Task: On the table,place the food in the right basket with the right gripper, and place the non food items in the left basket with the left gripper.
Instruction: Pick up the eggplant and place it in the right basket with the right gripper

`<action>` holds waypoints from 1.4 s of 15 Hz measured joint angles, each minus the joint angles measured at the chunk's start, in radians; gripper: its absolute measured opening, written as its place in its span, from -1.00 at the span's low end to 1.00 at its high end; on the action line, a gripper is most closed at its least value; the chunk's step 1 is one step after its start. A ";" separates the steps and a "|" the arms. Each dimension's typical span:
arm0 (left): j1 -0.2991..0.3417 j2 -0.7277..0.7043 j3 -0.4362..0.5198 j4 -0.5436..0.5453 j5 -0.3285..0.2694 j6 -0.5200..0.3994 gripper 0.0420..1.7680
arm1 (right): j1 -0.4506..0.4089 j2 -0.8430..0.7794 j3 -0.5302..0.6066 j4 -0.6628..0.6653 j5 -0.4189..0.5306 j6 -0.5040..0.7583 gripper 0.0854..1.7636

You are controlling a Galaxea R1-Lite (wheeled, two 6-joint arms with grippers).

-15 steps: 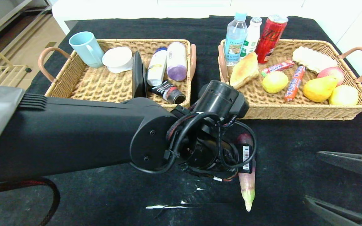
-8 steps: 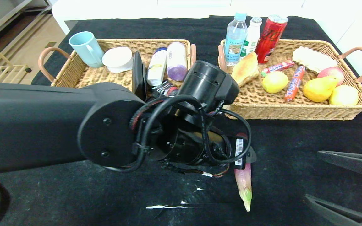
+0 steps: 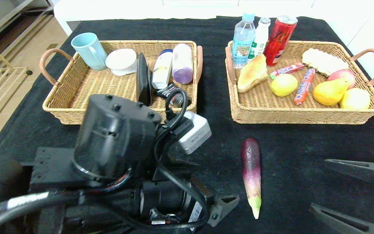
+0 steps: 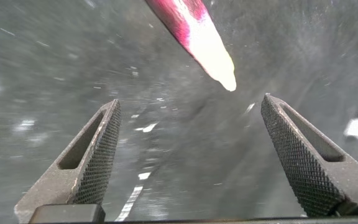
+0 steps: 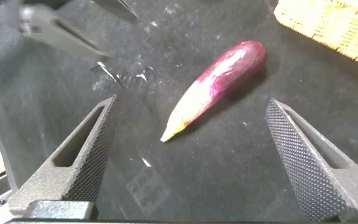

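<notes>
My right gripper is to go to the purple vegetable next and close on its middle (image 3: 251,165) (image 5: 217,83), where the dark purple skin starts to turn pale.
A purple vegetable with a pale green tip (image 3: 252,172) lies on the black table in front of the two baskets. It touches neither gripper. My left gripper (image 3: 221,211) is open and empty, low at the near edge, just left of the vegetable's tip. In the left wrist view the tip (image 4: 207,43) lies beyond the open gripper (image 4: 191,102). My right gripper (image 3: 318,184) is open and empty at the near right. In the right wrist view the vegetable (image 5: 219,81) lies ahead of the gripper (image 5: 191,102).
The left basket (image 3: 76,97) holds a blue cup, a white bowl, a dark flat item, bottles and a tube. The right basket (image 3: 304,115) holds bread, fruit, candy sticks, bottles and a red can. White scraps lie on the cloth.
My left arm has pulled back toward me and to the left, uncovering the vegetable. The vegetable stays on the table. The right gripper has barely moved.
</notes>
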 joint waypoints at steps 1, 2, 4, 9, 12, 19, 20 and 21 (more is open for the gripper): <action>0.008 -0.034 0.082 -0.093 0.000 0.047 0.86 | 0.000 0.004 0.001 0.000 0.000 0.000 0.94; 0.021 -0.064 0.151 -0.166 -0.001 0.096 0.87 | 0.002 0.010 0.003 -0.001 -0.001 0.000 0.94; 0.064 -0.117 0.286 -0.263 -0.015 0.169 0.88 | 0.007 0.029 0.006 -0.002 -0.004 0.000 0.94; 0.152 -0.179 0.448 -0.398 -0.060 0.194 0.91 | 0.007 0.065 -0.003 -0.006 -0.056 0.001 0.94; 0.159 -0.189 0.461 -0.406 -0.065 0.190 0.92 | 0.011 0.078 -0.010 0.001 -0.076 0.004 0.94; 0.185 -0.202 0.460 -0.412 -0.061 0.197 0.93 | 0.258 0.190 -0.235 0.271 -0.617 0.135 0.94; 0.193 -0.203 0.457 -0.412 -0.062 0.197 0.93 | 0.290 0.223 -0.298 0.361 -0.664 0.176 0.94; 0.196 -0.203 0.455 -0.414 -0.062 0.197 0.93 | 0.315 0.258 -0.356 0.429 -0.699 0.227 0.94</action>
